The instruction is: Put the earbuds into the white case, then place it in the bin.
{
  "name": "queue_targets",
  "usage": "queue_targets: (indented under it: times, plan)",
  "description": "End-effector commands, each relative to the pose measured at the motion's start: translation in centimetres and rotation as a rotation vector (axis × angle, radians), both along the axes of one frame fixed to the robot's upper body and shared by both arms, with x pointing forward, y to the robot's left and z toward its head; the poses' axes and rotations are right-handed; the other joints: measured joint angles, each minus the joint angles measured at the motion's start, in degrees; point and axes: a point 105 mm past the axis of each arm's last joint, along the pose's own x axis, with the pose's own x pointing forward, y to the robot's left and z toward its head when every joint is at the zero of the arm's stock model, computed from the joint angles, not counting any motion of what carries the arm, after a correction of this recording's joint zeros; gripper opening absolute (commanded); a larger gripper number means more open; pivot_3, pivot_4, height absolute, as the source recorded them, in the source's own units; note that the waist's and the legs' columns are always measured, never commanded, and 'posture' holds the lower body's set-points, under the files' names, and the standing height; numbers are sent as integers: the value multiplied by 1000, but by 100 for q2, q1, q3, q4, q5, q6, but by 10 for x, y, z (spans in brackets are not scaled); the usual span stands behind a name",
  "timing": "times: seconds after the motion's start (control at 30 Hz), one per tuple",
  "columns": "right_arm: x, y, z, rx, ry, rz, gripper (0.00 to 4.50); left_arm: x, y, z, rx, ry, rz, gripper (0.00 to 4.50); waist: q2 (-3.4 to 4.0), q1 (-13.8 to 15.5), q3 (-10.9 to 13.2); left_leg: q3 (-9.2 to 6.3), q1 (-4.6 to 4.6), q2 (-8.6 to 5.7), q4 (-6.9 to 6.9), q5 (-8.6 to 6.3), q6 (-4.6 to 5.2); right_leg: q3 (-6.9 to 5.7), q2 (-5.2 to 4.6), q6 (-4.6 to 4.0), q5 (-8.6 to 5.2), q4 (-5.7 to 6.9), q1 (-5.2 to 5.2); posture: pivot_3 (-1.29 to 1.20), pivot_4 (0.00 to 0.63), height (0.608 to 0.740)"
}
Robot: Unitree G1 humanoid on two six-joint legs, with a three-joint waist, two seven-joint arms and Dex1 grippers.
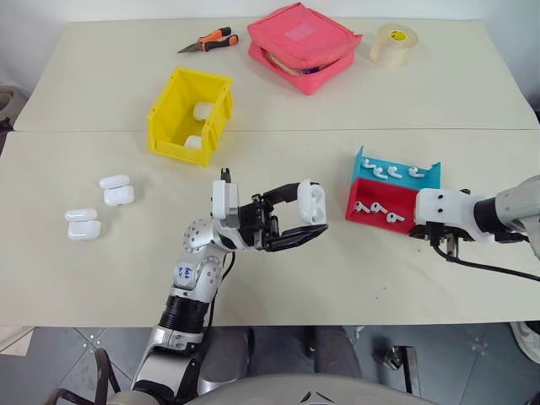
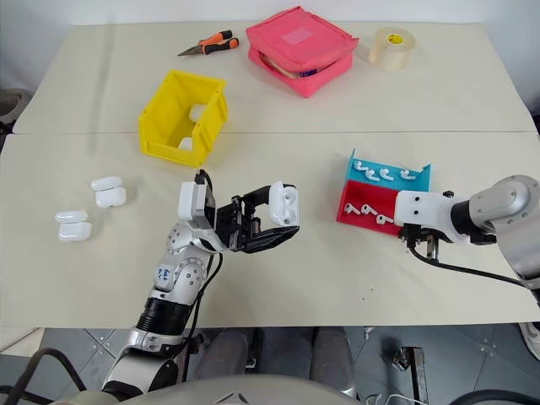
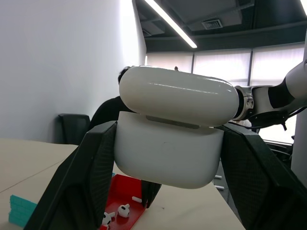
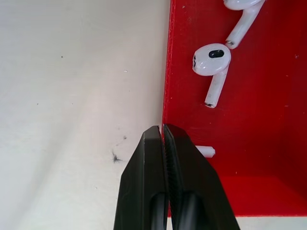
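My right gripper will open, as it is shut on the red tray's side beside an earbud's stalk, and then take the earbud nearer the red tray's middle (image 1: 394,218).
My left gripper (image 1: 305,216) is shut on the white case (image 1: 313,203), holding it above the table's middle. In the left wrist view the case (image 3: 168,153) sits between both black fingers (image 3: 84,182), its lid (image 3: 177,96) tilted back. Earbuds lie in a red tray (image 1: 359,192) and a blue tray (image 1: 429,171) at the right. My right gripper (image 4: 162,128) is shut, pointing down at the red tray's (image 4: 249,191) near wall. One earbud (image 4: 213,64) lies just beyond its tips, and a white stalk (image 4: 207,152) pokes out beside one finger. The yellow bin (image 1: 171,114) stands at the back left.
Two white cases (image 1: 202,110) lie inside the bin. More white cases (image 1: 116,191) (image 1: 83,224) lie on the table's left. A pink pouch (image 1: 304,46), a tape roll (image 1: 394,44) and orange-handled pliers (image 1: 211,40) sit along the back. A seam crosses the tabletop.
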Motion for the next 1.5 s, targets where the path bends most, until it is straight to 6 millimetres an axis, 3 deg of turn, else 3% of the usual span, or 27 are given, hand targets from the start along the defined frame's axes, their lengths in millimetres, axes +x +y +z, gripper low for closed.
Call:
queue_targets:
  times: [0.03,0.17,0.4,0.87,1.3,1.4,1.5]
  plan:
    - [0,-1,6,-2,-22,10,100,-3,0,8,-12,-41,-11,2901,0,0,0,0,0,0,0,0,0,0,0,0,0,0,0,0,150,740]
    - [3,7,16,79,-41,-7,100,-2,-1,8,-13,-39,-11,2901,0,-6,0,0,0,0,0,0,0,0,0,0,0,0,-1,0,150,740]
    - [5,23,30,163,-38,-2,2364,-3,0,6,-8,-33,-8,2901,0,-5,0,0,0,2,-1,0,0,0,0,0,0,0,-2,0,150,740]
    - [29,27,22,128,-56,-26,2364,-2,1,8,-8,-38,10,2901,0,-11,0,0,-4,-1,-1,0,0,1,-1,0,0,-1,-5,0,150,740]
    - [33,25,11,108,-37,-16,2364,-3,2,8,-11,-39,26,2901,1,-11,0,0,-4,-1,-1,0,-1,0,-1,1,1,-1,-6,0,150,740]
    - [32,24,9,99,-29,-13,1702,-3,2,8,-11,-40,28,2901,0,-12,0,0,-4,0,-1,0,-1,0,-1,1,1,-1,-5,0,150,740]
    - [32,24,8,95,-26,-12,681,-3,3,8,-10,-40,30,2901,1,-11,0,1,-4,0,-1,0,-1,0,0,1,1,0,-5,0,150,740]
